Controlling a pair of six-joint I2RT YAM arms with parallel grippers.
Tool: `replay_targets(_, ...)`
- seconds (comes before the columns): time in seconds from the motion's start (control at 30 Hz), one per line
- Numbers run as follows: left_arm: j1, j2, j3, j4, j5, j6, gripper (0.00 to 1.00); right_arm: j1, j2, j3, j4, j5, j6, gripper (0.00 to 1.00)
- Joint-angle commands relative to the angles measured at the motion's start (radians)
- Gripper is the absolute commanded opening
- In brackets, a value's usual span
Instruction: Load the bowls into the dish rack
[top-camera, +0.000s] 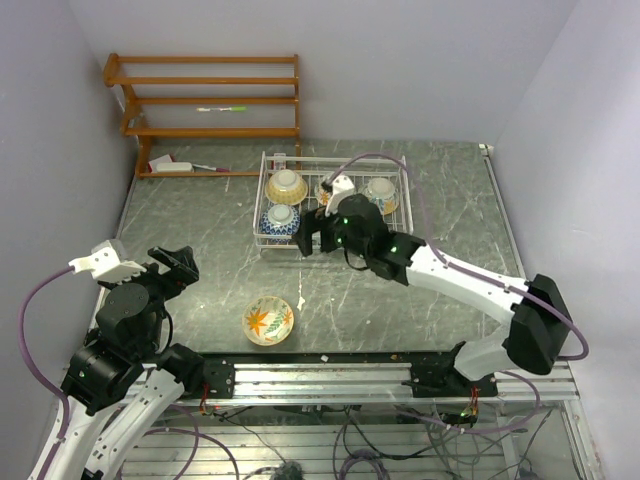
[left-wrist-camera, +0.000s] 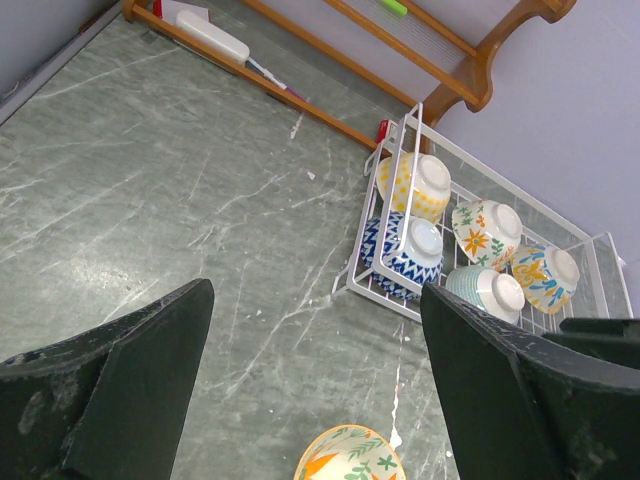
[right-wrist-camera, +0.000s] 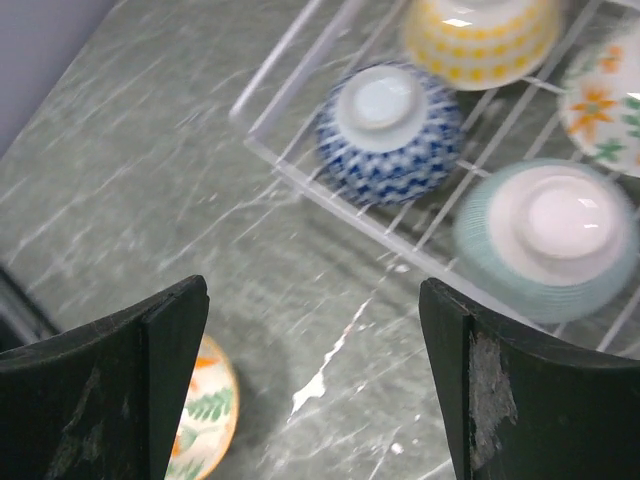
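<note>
I need to next move my right gripper to the orange-leaf bowl's near-side rim (top-camera: 279, 342) and close it there, because this bowl is still outside the dish rack.
The white wire dish rack (top-camera: 331, 158) stands at the back middle of the table and holds several bowls upside down, among them a yellow one (top-camera: 286, 184) and a blue one (top-camera: 281, 219). The left wrist view shows the rack (left-wrist-camera: 385, 291) with yellow (left-wrist-camera: 415, 185), blue (left-wrist-camera: 408, 250), orange-floral (left-wrist-camera: 482, 228) and teal (left-wrist-camera: 487, 290) bowls. One orange-leaf bowl (top-camera: 268, 320) sits upright on the table near the front; it also shows in the left wrist view (left-wrist-camera: 350, 456) and the right wrist view (right-wrist-camera: 207, 420). My right gripper (top-camera: 318, 238) is open and empty at the rack's near edge (right-wrist-camera: 315, 300). My left gripper (top-camera: 175, 262) is open and empty at the left (left-wrist-camera: 315, 300).
An orange-brown wooden shelf unit (top-camera: 205, 100) stands against the back wall at the left, with a white case (top-camera: 172, 166) and pens on its bottom shelf. Walls close in on the left and right. The metal rail (top-camera: 330, 375) runs along the near edge.
</note>
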Motion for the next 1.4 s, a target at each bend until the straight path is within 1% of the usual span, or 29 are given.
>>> replay_targets(0.0,0.002,0.009,0.019,0.021,-0.014,-0.002,0.95,0.144,-0.038,-0.03,-0.048,-0.041,-0.125,0.85)
replay_targets(0.1,0.002,0.006,0.016,0.025,-0.011,-0.002,0.95,0.26,-0.018,-0.039,-0.06,-0.104,-0.176,0.85)
replay_targets(0.27,0.002,0.009,0.014,0.027,-0.01,-0.002,0.95,0.383,0.064,-0.023,-0.079,-0.156,-0.248,0.83)
replay_targets(0.4,0.002,0.016,0.016,0.025,-0.01,-0.002,0.96,0.435,0.155,0.002,-0.075,-0.213,-0.272,0.8)
replay_targets(0.53,0.003,0.014,0.016,0.025,-0.012,-0.002,0.95,0.483,0.249,0.034,-0.077,-0.214,-0.287,0.78)
replay_targets(0.7,0.002,0.016,0.016,0.026,-0.011,-0.002,0.95,0.51,0.292,0.035,-0.054,-0.2,-0.294,0.75)
replay_targets(0.77,0.002,0.018,0.016,0.025,-0.011,-0.002,0.95,0.511,0.303,0.033,-0.046,-0.192,-0.299,0.69)
replay_targets(0.87,0.002,0.016,0.016,0.024,-0.011,-0.002,0.95,0.512,0.324,0.032,-0.037,-0.167,-0.3,0.66)
replay_targets(0.97,0.002,0.014,0.016,0.022,-0.012,-0.002,0.95,0.514,0.344,0.036,-0.033,-0.148,-0.305,0.56)
replay_targets(1.1,0.003,0.012,0.016,0.021,-0.012,-0.003,0.95,0.515,0.36,0.037,-0.027,-0.145,-0.311,0.51)
replay_targets(1.13,0.002,0.012,0.016,0.021,-0.012,-0.004,0.95,0.515,0.361,0.035,-0.024,-0.145,-0.311,0.47)
replay_targets(1.17,0.002,0.012,0.016,0.021,-0.012,-0.004,0.95,0.515,0.361,0.032,-0.021,-0.144,-0.31,0.4)
replay_targets(1.2,0.002,0.01,0.015,0.022,-0.011,-0.004,0.95,0.516,0.36,0.03,-0.017,-0.141,-0.308,0.37)
replay_targets(1.27,0.002,0.009,0.015,0.024,-0.01,-0.004,0.95,0.517,0.354,0.022,-0.01,-0.129,-0.303,0.35)
replay_targets(1.37,0.002,0.012,0.016,0.021,-0.011,-0.004,0.95,0.517,0.342,0.01,-0.004,-0.11,-0.295,0.28)
